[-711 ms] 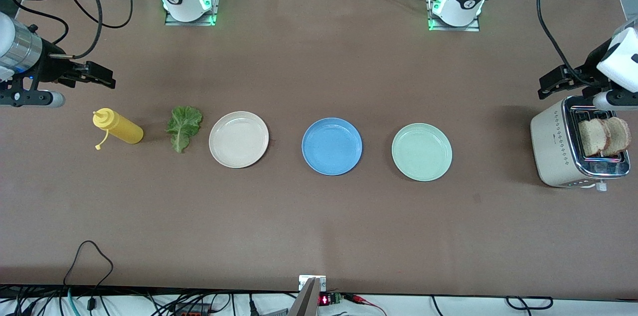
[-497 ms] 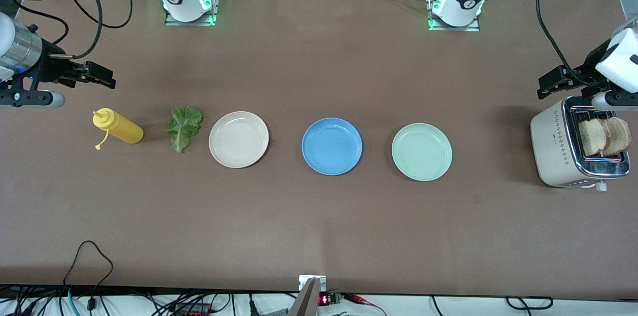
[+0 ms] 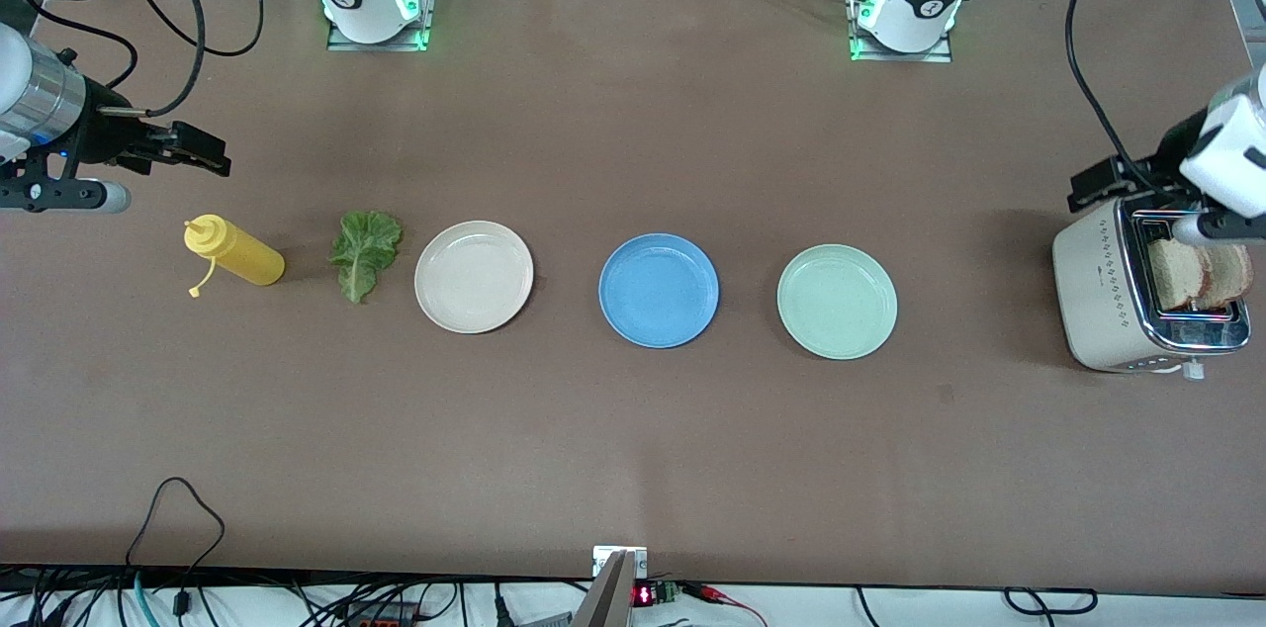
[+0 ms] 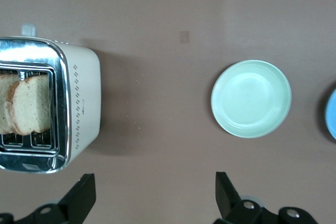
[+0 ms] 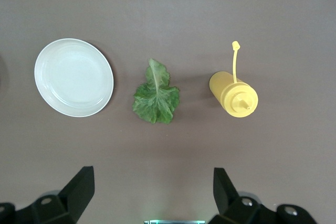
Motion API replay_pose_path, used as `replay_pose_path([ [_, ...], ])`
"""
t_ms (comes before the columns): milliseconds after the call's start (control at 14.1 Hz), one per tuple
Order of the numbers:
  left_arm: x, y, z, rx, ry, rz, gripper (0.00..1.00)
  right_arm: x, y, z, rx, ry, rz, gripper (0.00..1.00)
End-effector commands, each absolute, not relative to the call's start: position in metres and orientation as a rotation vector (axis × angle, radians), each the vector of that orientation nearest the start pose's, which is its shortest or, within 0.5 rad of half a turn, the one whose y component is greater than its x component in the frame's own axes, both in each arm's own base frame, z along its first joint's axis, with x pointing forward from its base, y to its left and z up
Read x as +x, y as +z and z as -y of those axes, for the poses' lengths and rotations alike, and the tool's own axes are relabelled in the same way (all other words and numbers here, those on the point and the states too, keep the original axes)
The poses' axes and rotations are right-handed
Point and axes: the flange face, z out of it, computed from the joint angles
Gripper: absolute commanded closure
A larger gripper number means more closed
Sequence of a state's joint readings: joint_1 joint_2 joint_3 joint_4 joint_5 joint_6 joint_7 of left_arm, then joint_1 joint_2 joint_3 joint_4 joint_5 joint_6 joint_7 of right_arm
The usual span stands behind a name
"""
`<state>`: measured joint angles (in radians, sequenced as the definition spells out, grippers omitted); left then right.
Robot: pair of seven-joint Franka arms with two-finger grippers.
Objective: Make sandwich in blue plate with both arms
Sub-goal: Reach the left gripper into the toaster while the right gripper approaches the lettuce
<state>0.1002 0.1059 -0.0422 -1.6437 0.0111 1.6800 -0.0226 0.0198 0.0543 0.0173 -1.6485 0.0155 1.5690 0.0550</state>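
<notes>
I should next use my left gripper to grab the top crust (image 3: 1201, 269) (image 4: 12, 104) of the bread slice in the toaster slot nearer the mint-green plate.
The blue plate (image 3: 659, 290) lies bare in the middle of the table; its edge also shows in the left wrist view (image 4: 332, 115). Two bread slices (image 3: 1199, 273) stand in the toaster (image 3: 1103, 296) at the left arm's end and show in the left wrist view (image 4: 26, 103). The green lettuce leaf (image 3: 365, 253) lies flat on the table toward the right arm's end and shows in the right wrist view (image 5: 156, 97). My left gripper (image 3: 1088, 185) is open and empty, over the toaster's edge. My right gripper (image 3: 213, 152) is open and empty, over the table by the mustard bottle.
A cream-white plate (image 3: 474, 276) lies between the lettuce and the blue plate. A mint-green plate (image 3: 837, 301) lies between the blue plate and the toaster. A yellow mustard bottle (image 3: 233, 253) stands upright beside the lettuce. A black cable loop (image 3: 178, 508) rests at the near edge.
My left gripper has come down a little closer over the toaster, and its wrist now covers part of the bread. The right arm has not moved.
</notes>
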Motion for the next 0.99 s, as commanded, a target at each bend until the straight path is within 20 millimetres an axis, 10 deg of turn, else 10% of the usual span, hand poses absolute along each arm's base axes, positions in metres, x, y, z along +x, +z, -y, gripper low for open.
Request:
replay_pose_path([
  [0, 0.605, 0.497, -0.085, -3.150, 0.139, 0.101, 0.00, 0.564, 0.559, -0.022, -3.107, 0.193, -0.015, 0.00],
  [924, 0.616, 0.412, -0.221, -3.155, 0.060, -0.252, 0.00, 0.582, 0.525, -0.033, -3.101, 0.298, 0.020, 0.00],
])
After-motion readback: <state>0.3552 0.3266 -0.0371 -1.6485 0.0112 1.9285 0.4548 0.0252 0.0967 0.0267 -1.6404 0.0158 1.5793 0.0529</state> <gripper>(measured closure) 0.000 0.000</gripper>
